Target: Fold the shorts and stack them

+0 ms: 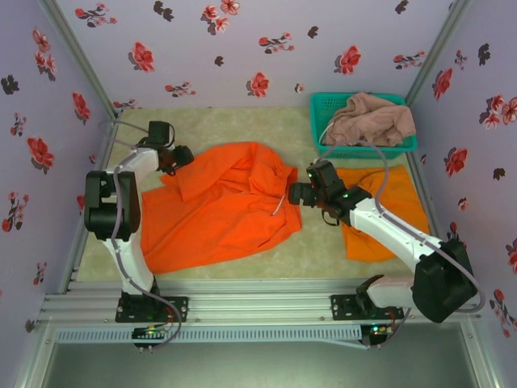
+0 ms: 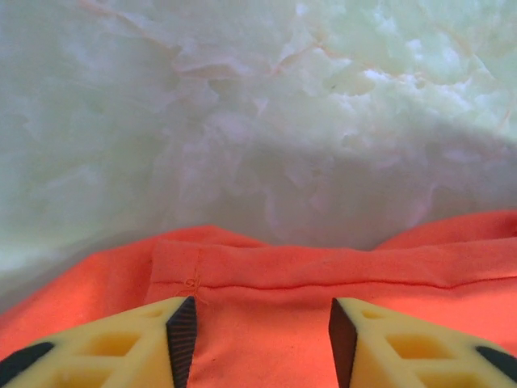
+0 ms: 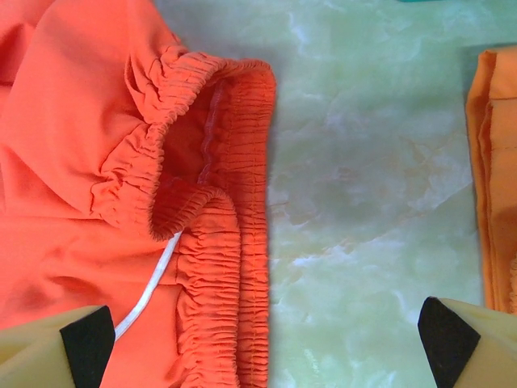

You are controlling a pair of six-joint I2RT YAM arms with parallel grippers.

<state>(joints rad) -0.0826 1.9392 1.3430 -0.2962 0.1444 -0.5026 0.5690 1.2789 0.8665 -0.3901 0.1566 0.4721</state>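
Observation:
Left fingers straddle orange shorts' hem beside its corner; next I shift, pinch that corner (image 2: 166,263), then pull the folded leg straight.
One pair of bright orange shorts (image 1: 218,206) lies spread out in the middle of the table. My left gripper (image 1: 176,158) is at its far left corner. In the left wrist view the left gripper (image 2: 257,323) has its jaws partly apart, with the stitched hem of the orange shorts (image 2: 323,275) lying between them. My right gripper (image 1: 296,194) hovers at the shorts' right edge. There the right gripper (image 3: 266,339) stands wide open over the gathered waistband (image 3: 218,267) and white drawstring (image 3: 149,291). A second orange pair (image 1: 396,206) lies folded on the right. The pink-beige shorts (image 1: 371,120) are heaped in the basket.
The teal mesh basket (image 1: 319,105) stands at the back right corner. Flowered walls close in the pale marbled table (image 1: 323,250) on three sides. A strip of bare table (image 3: 363,202) separates the two orange pairs.

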